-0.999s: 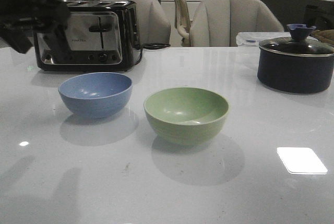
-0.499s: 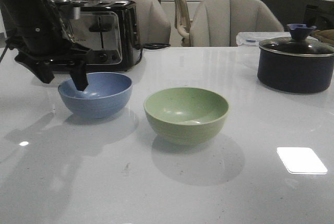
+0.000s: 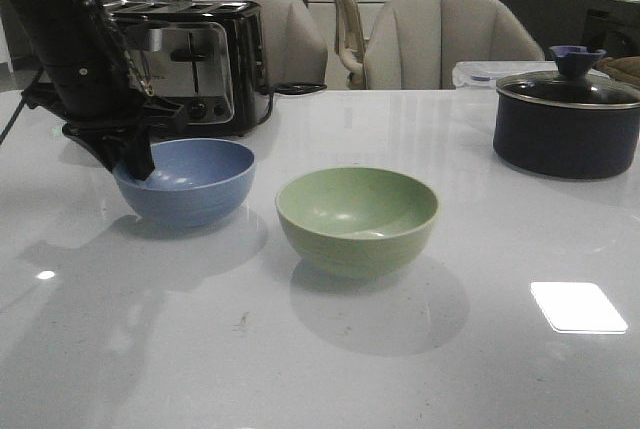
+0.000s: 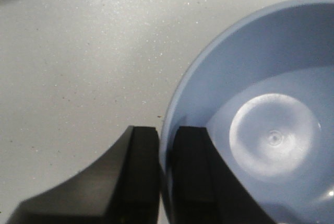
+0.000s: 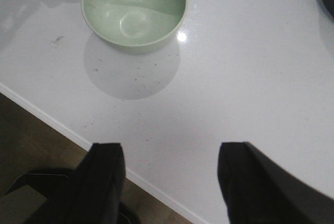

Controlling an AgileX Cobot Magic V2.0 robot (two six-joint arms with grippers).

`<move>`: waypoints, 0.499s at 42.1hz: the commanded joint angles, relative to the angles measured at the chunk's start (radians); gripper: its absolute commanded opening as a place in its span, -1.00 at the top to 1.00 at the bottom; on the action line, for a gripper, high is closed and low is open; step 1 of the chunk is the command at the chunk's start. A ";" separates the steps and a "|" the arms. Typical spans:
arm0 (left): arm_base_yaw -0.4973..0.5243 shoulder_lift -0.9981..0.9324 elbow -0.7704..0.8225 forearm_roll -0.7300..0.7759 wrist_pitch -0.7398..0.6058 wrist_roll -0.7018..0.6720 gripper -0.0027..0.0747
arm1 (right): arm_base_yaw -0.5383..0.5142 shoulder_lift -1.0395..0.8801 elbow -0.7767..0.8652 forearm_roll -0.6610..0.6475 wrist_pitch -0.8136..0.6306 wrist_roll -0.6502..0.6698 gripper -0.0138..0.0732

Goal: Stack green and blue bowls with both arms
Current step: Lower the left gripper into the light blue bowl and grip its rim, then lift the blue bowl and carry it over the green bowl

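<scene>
Next, my left gripper releases the blue bowl inside the pale green bowl (image 3: 350, 185), so that I leave it resting at a tilt against the pale green bowl's rim.
The dusty blue bowl (image 3: 187, 179) stands on the white table (image 3: 330, 349) at the left, in front of the toaster. My left gripper (image 3: 135, 161) is shut on its left rim, one finger inside and one outside, as the left wrist view shows (image 4: 166, 153) on the blue bowl (image 4: 266, 109). The pale green bowl (image 3: 357, 217) stands to its right, apart from it, and also shows in the right wrist view (image 5: 134, 9). My right gripper (image 5: 169, 156) is open and empty above the table's front edge, short of the green bowl. It does not show in the front view.
A black and silver toaster (image 3: 190, 64) stands behind the blue bowl. A dark navy lidded pot (image 3: 566, 119) stands at the back right. Chairs (image 3: 445, 39) are behind the table. The table's front edge (image 5: 78, 135) runs under my right gripper.
My left arm came down from the upper left onto the blue bowl's left rim and its fingers closed on the rim. The bowls have not moved.
</scene>
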 commanded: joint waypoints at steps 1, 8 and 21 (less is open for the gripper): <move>0.002 -0.056 -0.033 -0.006 0.003 -0.003 0.66 | 0.000 -0.006 -0.025 -0.005 -0.060 -0.010 -0.48; 0.002 -0.067 -0.042 -0.006 0.034 -0.003 0.67 | 0.000 -0.006 -0.025 -0.005 -0.060 -0.010 -0.48; -0.004 -0.211 -0.140 -0.047 0.100 0.036 0.67 | 0.000 -0.006 -0.025 -0.005 -0.060 -0.010 -0.48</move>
